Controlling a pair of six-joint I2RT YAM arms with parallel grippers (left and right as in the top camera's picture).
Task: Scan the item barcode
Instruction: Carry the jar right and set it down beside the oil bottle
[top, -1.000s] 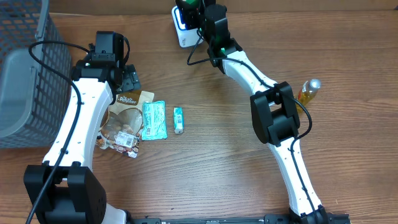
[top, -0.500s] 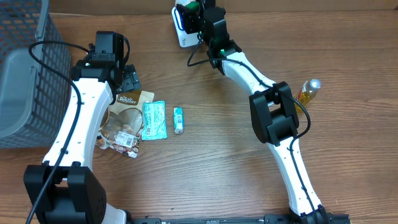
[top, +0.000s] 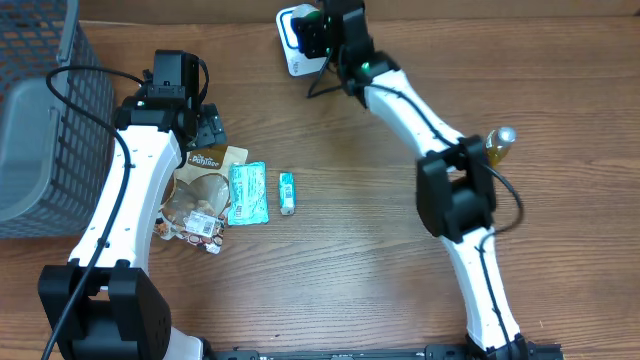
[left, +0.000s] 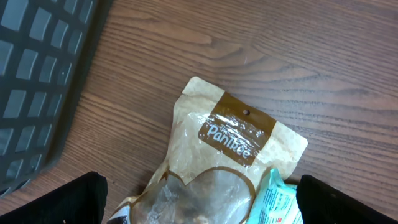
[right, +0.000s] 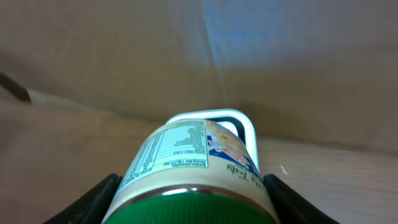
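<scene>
My right gripper is to let go of the green-lidded jar on the bare table (top: 427, 155) next to the yellow bottle.
My right gripper (top: 322, 28) is shut on a green-lidded jar (right: 193, 162), one black finger (right: 93, 199) on each side of it. The jar's nutrition label faces up in the right wrist view, and no barcode shows. Just beyond the jar stands the white scanner (right: 249, 127) at the table's back edge, also seen from overhead as the scanner (top: 290, 52). My left gripper (left: 199, 205) hangs open above a tan snack pouch (left: 230, 143), with nothing between its fingers.
A teal packet (top: 247, 192) lies against the pouch, and a small teal tube (top: 287, 192) lies beside it. A grey basket (top: 40, 110) fills the left side. A yellow bottle (top: 497, 145) stands at the right, close to the right arm's elbow.
The right arm's elbow has swung to the right, and its gripper has turned with the jar in front of the scanner. The left arm has not moved.
</scene>
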